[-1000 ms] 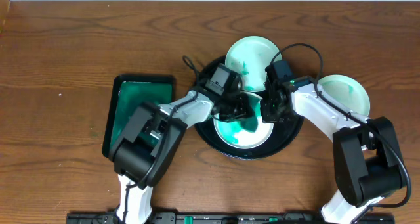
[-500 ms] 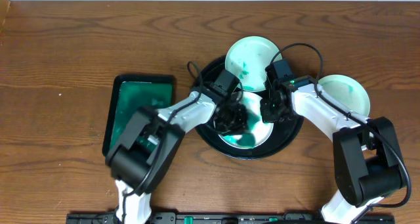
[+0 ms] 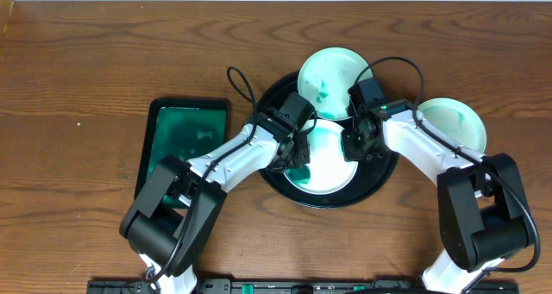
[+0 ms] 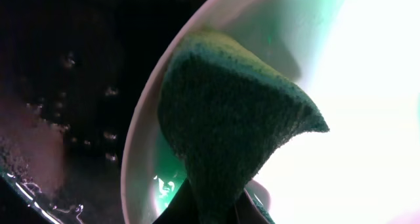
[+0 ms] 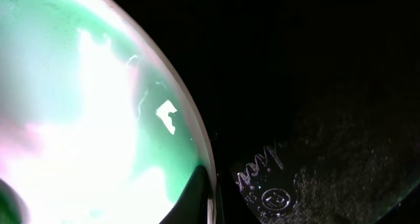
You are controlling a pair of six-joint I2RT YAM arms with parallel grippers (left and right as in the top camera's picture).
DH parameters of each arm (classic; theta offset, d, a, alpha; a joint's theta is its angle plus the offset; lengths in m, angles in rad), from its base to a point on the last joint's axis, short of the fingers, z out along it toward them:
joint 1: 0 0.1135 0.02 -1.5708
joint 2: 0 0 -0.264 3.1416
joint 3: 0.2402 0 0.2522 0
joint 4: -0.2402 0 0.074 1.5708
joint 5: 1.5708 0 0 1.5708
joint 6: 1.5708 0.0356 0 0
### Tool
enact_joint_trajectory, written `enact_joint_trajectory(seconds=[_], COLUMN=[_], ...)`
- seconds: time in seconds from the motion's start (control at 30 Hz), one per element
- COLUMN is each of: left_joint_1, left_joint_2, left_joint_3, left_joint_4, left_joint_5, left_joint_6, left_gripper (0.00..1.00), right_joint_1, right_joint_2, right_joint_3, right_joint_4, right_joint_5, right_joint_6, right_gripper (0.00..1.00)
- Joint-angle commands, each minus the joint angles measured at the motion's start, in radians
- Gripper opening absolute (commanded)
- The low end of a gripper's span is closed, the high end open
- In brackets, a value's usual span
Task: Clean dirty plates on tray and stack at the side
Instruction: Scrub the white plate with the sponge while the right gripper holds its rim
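Next, my left gripper lets go of the dark green sponge inside the near end of the rectangular black tray [image 3: 183, 181].
The round black tray [image 3: 379, 175] holds one dirty plate [image 3: 332, 166], white with teal tint. My left gripper [image 3: 296, 153] is shut on a dark green sponge [image 4: 230, 125] that presses on this plate's left rim [image 4: 139, 145]. My right gripper [image 3: 354, 147] is shut on the plate's right rim [image 5: 209, 184], one finger inside and one outside. A second dirty plate [image 3: 332, 71] with teal smears lies at the tray's back edge. A third, tinted plate [image 3: 454, 121] lies on the table right of the tray.
A rectangular black tray [image 3: 183, 146] with a green-stained inside lies to the left on the wooden table [image 3: 86, 70]. In both wrist views the round tray's wet black floor [image 5: 315, 86] surrounds the plate. Arm cables loop above the tray.
My left gripper has drawn the sponge from the plate's middle to its left rim. The teal smear in the plate's middle has thinned. The right gripper has stayed put.
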Motion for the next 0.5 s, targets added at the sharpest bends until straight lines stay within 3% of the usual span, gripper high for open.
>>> enact_joint_trajectory(seconds=[0.0,0.07,0.27,0.47], left_joint_1=[0.019,0.018,0.008,-0.049], left_joint_2=[0.014,0.014,0.038,0.116], left_joint_3=[-0.026,-0.027,-0.027,-0.027], left_joint_4=[0.047,0.084,0.241,0.312], left_joint_5=[-0.175,-0.148,0.176,0.339], left_joint_6=[0.074,0.074,0.068,0.031], left_gripper=[0.07,0.07,0.07,0.07], right_joint_1=[0.020,0.020,0.020,0.020], right_joint_2=[0.012,0.012,0.012,0.012], right_joint_3=[-0.002,-0.002,-0.002,-0.002], right_joint_4=[0.021,0.021,0.021,0.021], right_joint_5=[-0.037,-0.037,-0.037,-0.037], right_joint_6=[0.002,-0.007,-0.007,-0.007], right_gripper=[0.01,0.01,0.01,0.01])
